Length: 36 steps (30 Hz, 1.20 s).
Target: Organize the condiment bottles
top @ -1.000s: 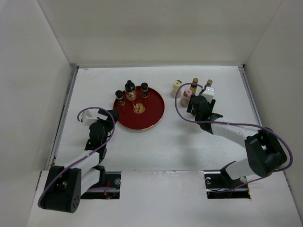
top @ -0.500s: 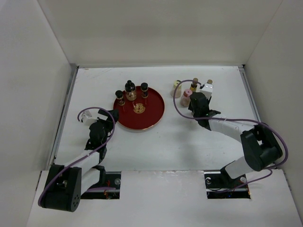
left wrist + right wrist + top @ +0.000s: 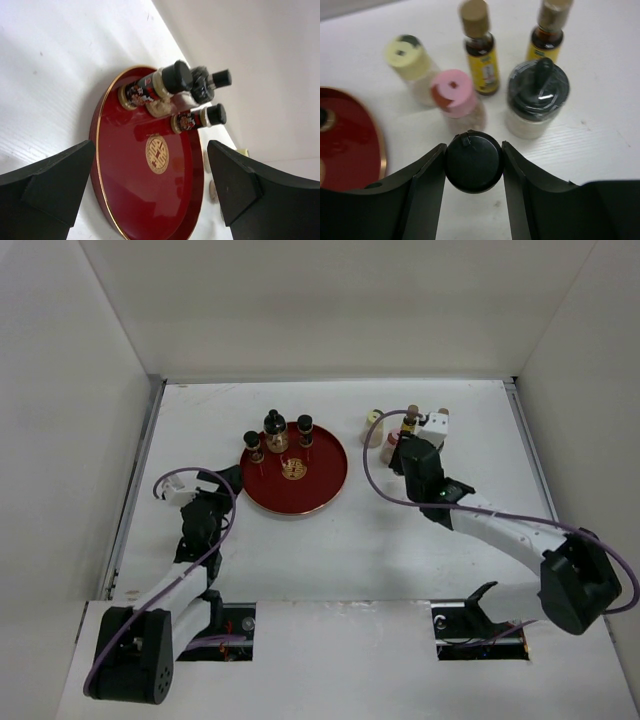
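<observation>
My right gripper is going to let go of the black-capped bottle on the red tray [image 3: 261, 482], in the space between the gold emblem and my left gripper.
My right gripper [image 3: 473, 165] is shut on a black-capped bottle [image 3: 472, 161], close in front of the bottle group; in the top view this gripper [image 3: 411, 453] is right of the tray. Beyond it stand a pink-capped bottle [image 3: 452, 92], a cream-capped bottle [image 3: 409, 57], two amber bottles [image 3: 480, 50] [image 3: 547, 30] and a black-lidded jar [image 3: 537, 97]. Three dark bottles [image 3: 275, 432] stand at the back of the red tray [image 3: 310, 495]. My left gripper [image 3: 222, 483] is open and empty at the tray's left edge, and its wrist view [image 3: 150, 155] shows the tray between the jaws.
White walls enclose the table on three sides. The right arm's purple cable [image 3: 366, 465] loops between the tray and the bottle group. The tray's gold emblem [image 3: 157, 154] sits in its bare front half.
My right gripper moved slightly left and back toward the bottle group, its elbow swinging outward. My left arm drew back a little to the left from the tray.
</observation>
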Tool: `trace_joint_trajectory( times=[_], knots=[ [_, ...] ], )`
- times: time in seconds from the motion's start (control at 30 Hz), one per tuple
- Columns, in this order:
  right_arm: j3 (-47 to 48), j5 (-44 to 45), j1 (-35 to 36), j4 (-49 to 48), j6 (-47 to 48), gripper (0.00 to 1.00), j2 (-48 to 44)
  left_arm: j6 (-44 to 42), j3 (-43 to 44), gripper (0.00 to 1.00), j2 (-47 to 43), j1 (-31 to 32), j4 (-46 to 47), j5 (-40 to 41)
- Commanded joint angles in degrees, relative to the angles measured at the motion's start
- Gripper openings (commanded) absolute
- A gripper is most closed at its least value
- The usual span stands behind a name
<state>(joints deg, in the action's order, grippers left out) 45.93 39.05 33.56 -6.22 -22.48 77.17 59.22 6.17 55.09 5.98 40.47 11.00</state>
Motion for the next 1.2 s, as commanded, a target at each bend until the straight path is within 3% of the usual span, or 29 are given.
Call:
trace_joint_trajectory(
  times=[0.0, 0.37, 0.8, 1.17],
  knots=[
    [3.4, 0.8, 4.3, -1.7, 0.2, 0.34, -3.1, 0.6, -1.2, 1.0, -2.3, -1.2, 1.8, 1.0],
    [29.0, -9.6, 20.1, -7.1, 2.7, 0.35, 23.8, 3.4, -1.8, 1.0, -0.9, -3.9, 0.9, -0.6],
    [51.9, -16.2, 23.3, -2.6, 4.8, 0.35, 44.6, 4.0, -1.6, 1.0, 0.5, -3.4, 0.9, -0.8],
    [57.8, -17.8, 24.5, -1.4, 5.6, 0.37, 51.8, 3.7, -1.5, 1.0, 0.8, -3.3, 1.1, -0.5]
  ],
)
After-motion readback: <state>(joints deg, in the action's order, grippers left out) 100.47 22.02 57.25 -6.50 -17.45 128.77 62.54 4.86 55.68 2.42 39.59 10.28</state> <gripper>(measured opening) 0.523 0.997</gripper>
